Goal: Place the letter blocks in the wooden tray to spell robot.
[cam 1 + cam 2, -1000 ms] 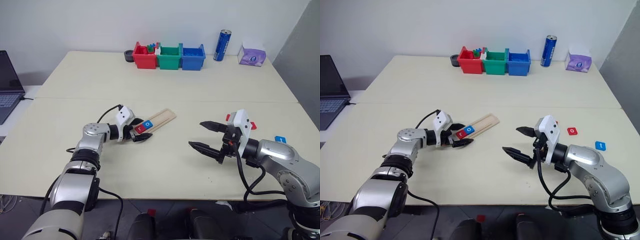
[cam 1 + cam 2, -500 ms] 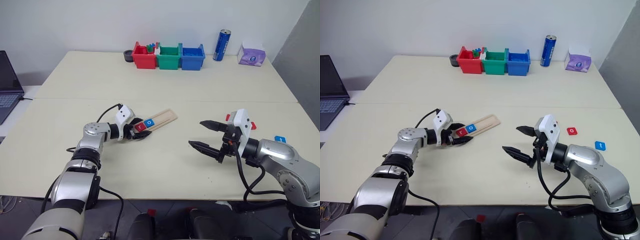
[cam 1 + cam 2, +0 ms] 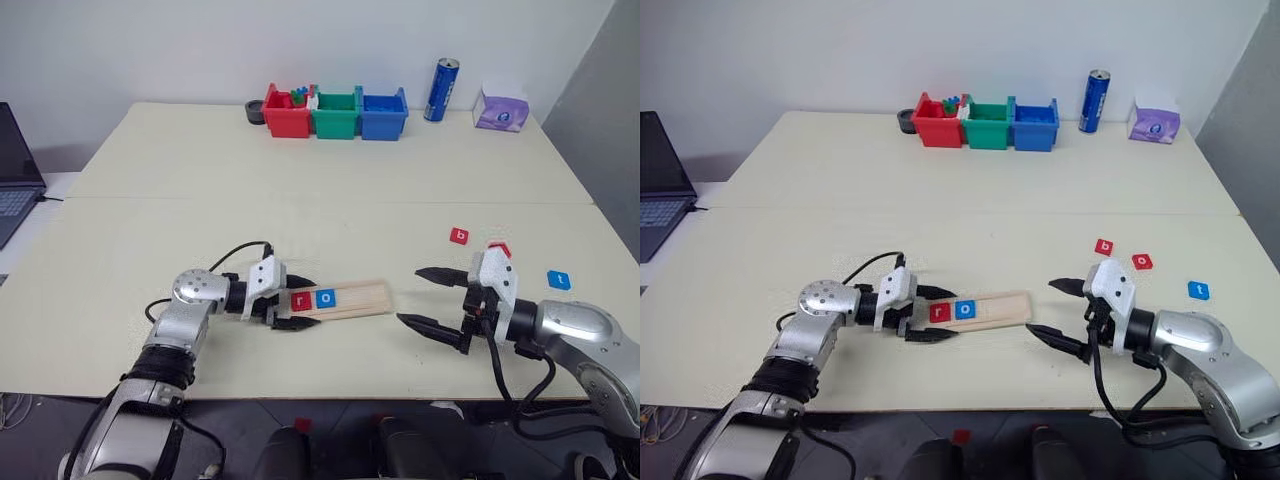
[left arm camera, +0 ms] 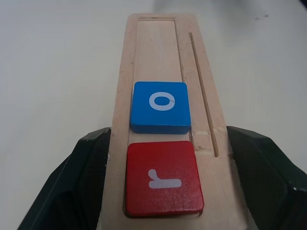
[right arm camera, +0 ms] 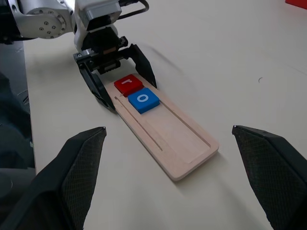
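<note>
Next, my right gripper goes to the red b block (image 3: 459,236) and closes on its sides, because b follows the blue o in robot.
The wooden tray (image 3: 355,298) lies near the table's front edge, roughly parallel to it. In its left end sit two letter blocks, a red r (image 4: 163,177) and beside it a blue o (image 4: 160,106). My left gripper (image 3: 296,304) is shut on the tray's left end, one black finger (image 4: 81,182) against each long side. My right gripper (image 3: 412,296) hovers open just right of the tray, holding nothing. Three loose blocks lie further right: a red b (image 3: 1105,246), a red o (image 3: 1142,261) and a blue t (image 3: 1199,290).
Red (image 3: 288,112), green (image 3: 337,113) and blue (image 3: 384,113) plastic bins stand at the table's far edge, with a blue can (image 3: 444,90) and a purple tissue box (image 3: 503,108) to their right. A laptop (image 3: 15,170) sits off the table's left side.
My left gripper has pulled the tray toward the front edge and swung it from a diagonal to nearly parallel with that edge. My right gripper has sunk slightly, uncovering the red b.
</note>
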Robot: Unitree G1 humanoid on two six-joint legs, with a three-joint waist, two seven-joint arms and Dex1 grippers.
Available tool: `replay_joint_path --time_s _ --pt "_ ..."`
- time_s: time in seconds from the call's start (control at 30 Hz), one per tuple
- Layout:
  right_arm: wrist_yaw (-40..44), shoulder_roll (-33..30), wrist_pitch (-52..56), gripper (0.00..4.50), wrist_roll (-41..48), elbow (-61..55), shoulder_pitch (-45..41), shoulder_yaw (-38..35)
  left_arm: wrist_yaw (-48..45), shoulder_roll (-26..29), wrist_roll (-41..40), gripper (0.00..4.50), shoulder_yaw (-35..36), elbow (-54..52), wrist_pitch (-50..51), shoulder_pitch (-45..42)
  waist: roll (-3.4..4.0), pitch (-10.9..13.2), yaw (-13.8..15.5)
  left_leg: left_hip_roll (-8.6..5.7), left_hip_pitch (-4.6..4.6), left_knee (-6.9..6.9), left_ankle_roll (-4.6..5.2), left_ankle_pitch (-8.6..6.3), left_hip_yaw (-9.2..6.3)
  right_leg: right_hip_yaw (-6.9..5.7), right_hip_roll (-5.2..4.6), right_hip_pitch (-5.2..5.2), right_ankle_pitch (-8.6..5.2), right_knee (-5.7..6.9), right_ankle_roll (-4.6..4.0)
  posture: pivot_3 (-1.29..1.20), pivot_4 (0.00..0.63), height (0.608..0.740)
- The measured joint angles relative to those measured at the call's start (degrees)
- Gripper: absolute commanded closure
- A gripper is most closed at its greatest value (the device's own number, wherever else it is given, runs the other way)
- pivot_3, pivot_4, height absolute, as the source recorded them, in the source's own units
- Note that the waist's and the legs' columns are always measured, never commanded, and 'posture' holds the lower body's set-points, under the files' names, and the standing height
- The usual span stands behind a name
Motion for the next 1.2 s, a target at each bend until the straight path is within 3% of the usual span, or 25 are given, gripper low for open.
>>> replay_joint_path --time_s 0.3,0.7,1.2 --pt "2.26 -0.11 -2.33 0.0 -1.56 0.1 1.46 0.14 -0.35 0.15 -0.66 1.1 -1.56 -4.21 2.39 1.54 0.0 0.0 0.01 0.0 0.02 0.01 0.0 0.0 0.03 0.02 0.03 0.01 0.0 -0.03 0.0 0.0 0.15 0.74" --pt "2.85 0.01 -2.52 0.0 -2.11 0.49 1.32 0.28 -1.22 -0.55 0.85 1.1 -3.41 6.0 -1.89 -2.29 0.0 0.0 0.01 -0.02 0.01 0.03 0.0 0.0 0.04 0.0 0.04 0.01 0.0 -0.04 0.0 0.0 0.15 0.74" --pt "2.57 0.31 -2.52 0.0 -2.09 0.44 2.27 0.27 -3.32 0.02 0.89 1.1 -3.46 8.29 -3.89 -2.99 0.0 0.0 0.01 -0.02 0.02 0.03 0.0 0.0 0.03 0.0 0.04 0.01 0.0 -0.03 0.0 0.0 0.15 0.74"
